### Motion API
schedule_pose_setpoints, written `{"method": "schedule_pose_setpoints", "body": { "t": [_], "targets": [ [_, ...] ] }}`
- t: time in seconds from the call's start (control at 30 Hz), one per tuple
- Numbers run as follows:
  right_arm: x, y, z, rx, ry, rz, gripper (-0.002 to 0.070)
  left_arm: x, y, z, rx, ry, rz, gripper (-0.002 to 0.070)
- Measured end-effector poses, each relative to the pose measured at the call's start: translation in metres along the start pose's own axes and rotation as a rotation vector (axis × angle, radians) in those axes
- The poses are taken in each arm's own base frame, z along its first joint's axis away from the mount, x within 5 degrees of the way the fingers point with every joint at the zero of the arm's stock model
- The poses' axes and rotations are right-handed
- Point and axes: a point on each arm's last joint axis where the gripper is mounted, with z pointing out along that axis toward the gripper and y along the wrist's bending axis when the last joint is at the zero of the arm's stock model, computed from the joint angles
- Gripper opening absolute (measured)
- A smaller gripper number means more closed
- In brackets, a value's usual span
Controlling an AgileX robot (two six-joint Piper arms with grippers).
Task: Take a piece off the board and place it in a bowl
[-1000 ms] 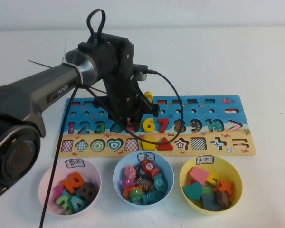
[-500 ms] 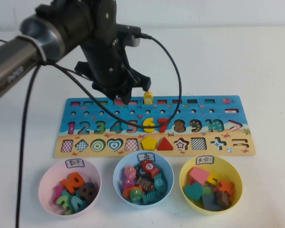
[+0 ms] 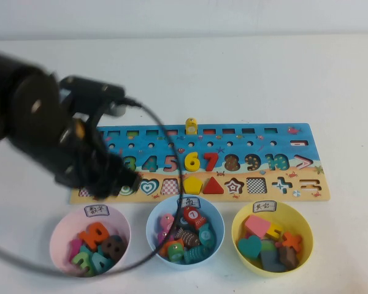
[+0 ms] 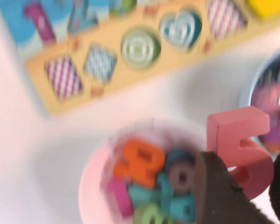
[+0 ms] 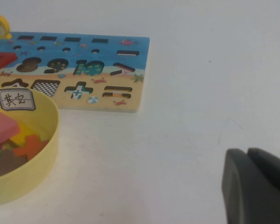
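Note:
I should have my left gripper release the light-pink piece between the orange and green pieces in the pale-pink bowl (image 3: pixel 91 246) (image 4: pixel 152 185).
My left gripper (image 3: pixel 110 180) is a blurred shape over the front left of the board (image 3: pixel 251 144), just behind the pale-pink bowl (image 3: pixel 55 239). In the left wrist view the gripper (image 4: pixel 245 163) is shut on the light-pink "5" piece (image 4: pixel 238 137) and holds it in the air above the far right rim of the pink bowl (image 4: pixel 91 172), which holds several number pieces. In the high view the piece is hidden by the arm. My right gripper (image 5: pixel 248 151) is shut and empty, low over bare table to the right of the board (image 5: pixel 130 93); it does not show in the high view.
A light-blue bowl (image 3: pixel 152 229) and a yellow bowl (image 3: pixel 236 236), both with several pieces, stand in front of the board. The yellow "6" (image 3: pixel 192 162) and red "7" (image 3: pixel 211 161) sit in the board. A small yellow figure (image 3: pixel 191 126) stands at its far edge.
My left gripper has risen from the board's "5" slot, then swung left and toward the front with the pink "5" in it, to just behind the pink bowl.

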Motion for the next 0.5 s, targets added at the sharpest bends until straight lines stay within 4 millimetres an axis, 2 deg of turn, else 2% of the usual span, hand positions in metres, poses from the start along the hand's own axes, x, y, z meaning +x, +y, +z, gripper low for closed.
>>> {"method": "schedule_pose_setpoints", "body": {
  "t": [0.1, 0.3, 0.37, 0.5],
  "targets": [
    [0.000, 0.000, 0.000, 0.000, 0.000, 0.000, -0.0017, 0.037, 0.004, -0.006, 0.009, -0.039, -0.002, 0.0207],
    [0.000, 0.000, 0.000, 0.000, 0.000, 0.000, -0.0017, 0.092, 0.010, -0.013, 0.047, -0.148, -0.024, 0.0207],
    [0.000, 0.000, 0.000, 0.000, 0.000, 0.000, -0.0017, 0.106, 0.011, -0.009, 0.050, -0.149, -0.027, 0.0207],
    [0.000, 0.000, 0.000, 0.000, 0.000, 0.000, -0.0017, 0.121, 0.012, -0.001, 0.056, -0.113, -0.037, 0.0207]
  ]
}}
